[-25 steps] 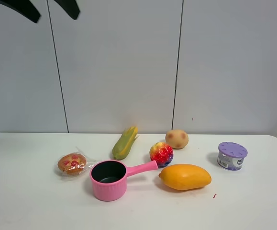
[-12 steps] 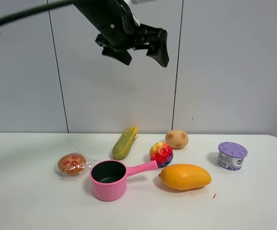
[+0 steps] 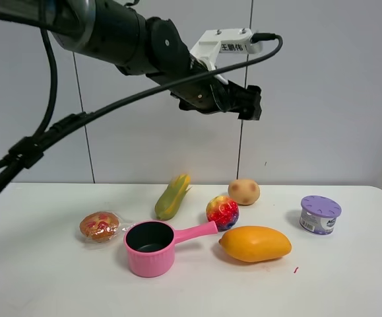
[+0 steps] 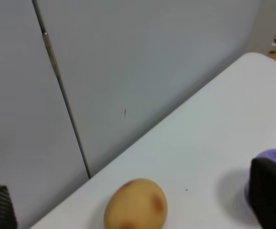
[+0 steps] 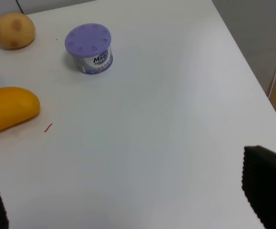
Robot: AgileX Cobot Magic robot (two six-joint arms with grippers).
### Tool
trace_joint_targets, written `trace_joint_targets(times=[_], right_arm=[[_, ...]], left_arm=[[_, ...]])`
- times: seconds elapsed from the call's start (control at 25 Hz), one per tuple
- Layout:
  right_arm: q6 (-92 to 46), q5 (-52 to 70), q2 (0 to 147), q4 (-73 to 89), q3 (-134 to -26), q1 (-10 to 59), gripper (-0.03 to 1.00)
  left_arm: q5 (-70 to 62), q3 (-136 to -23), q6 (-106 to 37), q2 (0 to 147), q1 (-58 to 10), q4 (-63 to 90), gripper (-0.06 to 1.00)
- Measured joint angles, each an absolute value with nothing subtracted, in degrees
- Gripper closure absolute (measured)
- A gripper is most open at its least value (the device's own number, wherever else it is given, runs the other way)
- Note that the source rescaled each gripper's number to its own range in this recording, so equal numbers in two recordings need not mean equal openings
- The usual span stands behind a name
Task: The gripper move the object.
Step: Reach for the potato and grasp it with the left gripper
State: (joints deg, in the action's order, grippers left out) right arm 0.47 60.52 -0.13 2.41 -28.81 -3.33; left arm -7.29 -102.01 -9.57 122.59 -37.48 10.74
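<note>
My left gripper needs to close on the top of the tan potato [image 3: 244, 184] [image 4: 137, 202], behind the red-yellow speckled ball.
The small tan potato [image 3: 244, 191] with reddish-brown blotches lies on the white table near the back wall, right of centre. My left gripper [image 3: 247, 104] hangs high in the air roughly above it, on the dark arm reaching in from the upper left. In the left wrist view the potato [image 4: 135, 210] lies far below between the two wide-apart fingertips [image 4: 270, 191], so the left gripper [image 4: 133, 200] is open and empty. The right gripper [image 5: 128, 200] is open and empty over bare table; the potato [image 5: 13, 30] is far from it.
A red-yellow speckled ball [image 3: 222, 212] and an orange mango [image 3: 254, 243] lie in front of the potato. A purple-lidded can [image 3: 320, 214] stands to its right. A corn cob [image 3: 173, 196], a pink pot [image 3: 152, 247] and a wrapped pastry [image 3: 99, 226] lie to the left.
My left arm has swept in from the upper left corner toward the right and down; its gripper now hangs above the potato. Nothing on the table has moved.
</note>
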Motion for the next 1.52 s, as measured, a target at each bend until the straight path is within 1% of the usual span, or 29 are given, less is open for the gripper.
trace_joint_targets(times=[0.24,0.64,1.2,1.52], right_arm=[[0.47,60.52,-0.13,2.41,-28.81,-3.33,-0.03],[0.47,60.52,-0.13,2.41,-28.81,-3.33,-0.03],[0.47,60.52,-0.13,2.41,-28.81,-3.33,-0.03],[0.47,60.52,-0.13,2.41,-28.81,-3.33,-0.03]], left_arm=[[-5.31,-107.59,-9.57,128.12,-37.48,7.37,-0.06],[-6.48,-117.9,-9.57,138.11,-37.48,5.47,-0.06],[-8.01,-124.72,-11.33,148.59,-37.65,5.47,-0.06],[-6.87,-125.23,-11.52,151.66,-37.94,5.47,-0.06]])
